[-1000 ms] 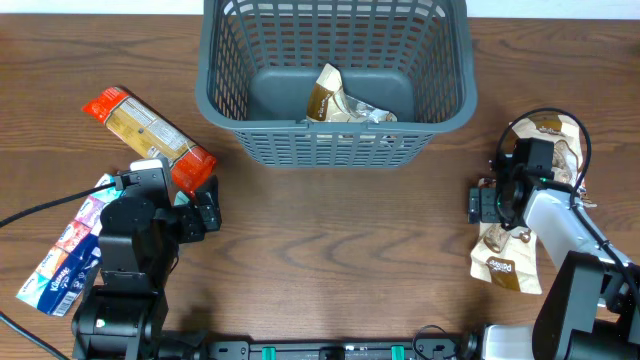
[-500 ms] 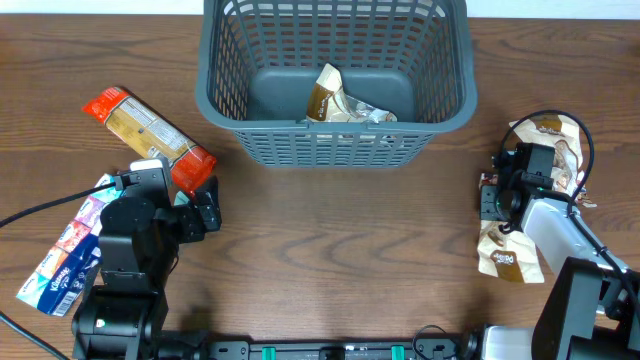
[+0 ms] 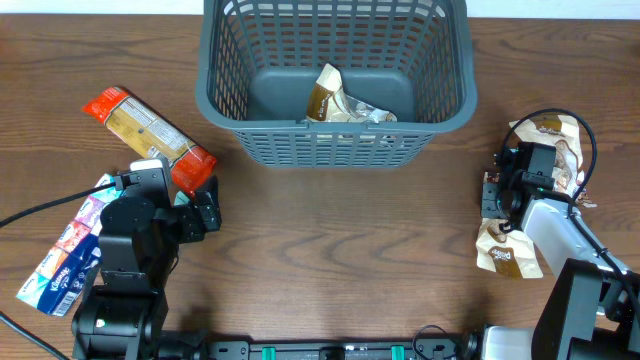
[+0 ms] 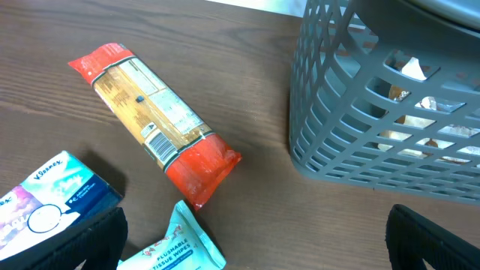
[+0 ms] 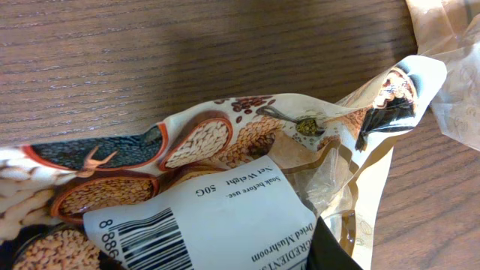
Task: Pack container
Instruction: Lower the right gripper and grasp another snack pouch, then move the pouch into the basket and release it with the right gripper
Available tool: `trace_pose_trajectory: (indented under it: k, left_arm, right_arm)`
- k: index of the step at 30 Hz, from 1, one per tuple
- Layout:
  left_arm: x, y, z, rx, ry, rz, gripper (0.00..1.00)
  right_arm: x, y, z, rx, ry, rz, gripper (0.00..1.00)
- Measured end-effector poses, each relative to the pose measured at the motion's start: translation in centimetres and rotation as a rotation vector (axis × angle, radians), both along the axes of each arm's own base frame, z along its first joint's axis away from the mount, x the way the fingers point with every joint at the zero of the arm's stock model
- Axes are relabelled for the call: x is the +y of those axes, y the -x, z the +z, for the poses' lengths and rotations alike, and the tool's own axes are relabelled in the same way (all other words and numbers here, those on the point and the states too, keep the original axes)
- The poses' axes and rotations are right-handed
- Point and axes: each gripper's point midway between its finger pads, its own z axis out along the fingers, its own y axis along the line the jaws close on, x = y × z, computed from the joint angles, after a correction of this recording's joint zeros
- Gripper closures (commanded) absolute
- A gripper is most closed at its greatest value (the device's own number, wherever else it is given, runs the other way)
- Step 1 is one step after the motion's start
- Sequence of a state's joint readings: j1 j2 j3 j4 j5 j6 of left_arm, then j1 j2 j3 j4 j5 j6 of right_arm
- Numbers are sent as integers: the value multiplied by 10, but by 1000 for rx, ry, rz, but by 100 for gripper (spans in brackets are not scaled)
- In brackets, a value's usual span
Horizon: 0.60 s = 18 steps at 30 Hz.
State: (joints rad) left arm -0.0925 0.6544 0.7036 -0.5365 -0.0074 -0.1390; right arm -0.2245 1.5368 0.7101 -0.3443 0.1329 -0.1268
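Next, my right gripper releases the dried mushroom pack on the brown and white pack inside the dark grey basket [image 3: 358, 103].
The container [image 3: 338, 130] is a dark grey slotted basket at the back middle of the table, and its lattice wall [image 4: 360, 135] also shows in the left wrist view. One brown and white pack [image 3: 340, 100] lies inside it. At the right, my right gripper [image 3: 490, 197] is shut on a dried mushroom pack [image 3: 510, 255]. In the right wrist view that pack [image 5: 225, 150] crumples between the jaws of the right gripper [image 5: 217, 255], with one black finger [image 5: 330, 247] beside its white label. My left gripper [image 3: 207, 208] stands open and empty, and in its own view the left gripper [image 4: 251, 251] hangs over the table near a teal pack.
A red-ended pasta pack [image 3: 148, 135] [image 4: 154, 120] lies left of the basket. A blue tissue pack [image 3: 65, 255] [image 4: 45, 202] and a teal wipes pack [image 4: 180, 247] lie by the left arm. Another brown pack [image 3: 550, 135] lies behind the right gripper.
The right gripper has closed from wide open onto the mushroom pack, which has bunched up and shifted slightly. The left arm has not moved.
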Motion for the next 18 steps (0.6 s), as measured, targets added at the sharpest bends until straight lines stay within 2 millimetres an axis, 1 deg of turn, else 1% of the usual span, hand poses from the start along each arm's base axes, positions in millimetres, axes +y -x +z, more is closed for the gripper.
trace_pose_trajectory:
  k: [8, 12, 14, 15, 17, 18]
  left_arm:
    - [0, 0, 0, 0, 0, 0, 1]
    - [0, 0, 0, 0, 0, 0, 1]
    - [0, 0, 0, 0, 0, 0, 1]
    - [0, 0, 0, 0, 0, 0, 1]
    - [0, 0, 0, 0, 0, 0, 1]
    - [0, 0, 0, 1, 0, 0, 1]
  right_arm:
    - [1, 2, 1, 10, -8, -5, 99]
    - [7, 3, 7, 28, -23, 11, 99]
    - [10, -5, 20, 2, -25, 23, 99]
    - [10, -12, 33, -25, -22, 30, 99]
    - [9, -32, 66, -110, -6, 37, 99]
    - [7, -44, 89, -170, 7, 41, 99]
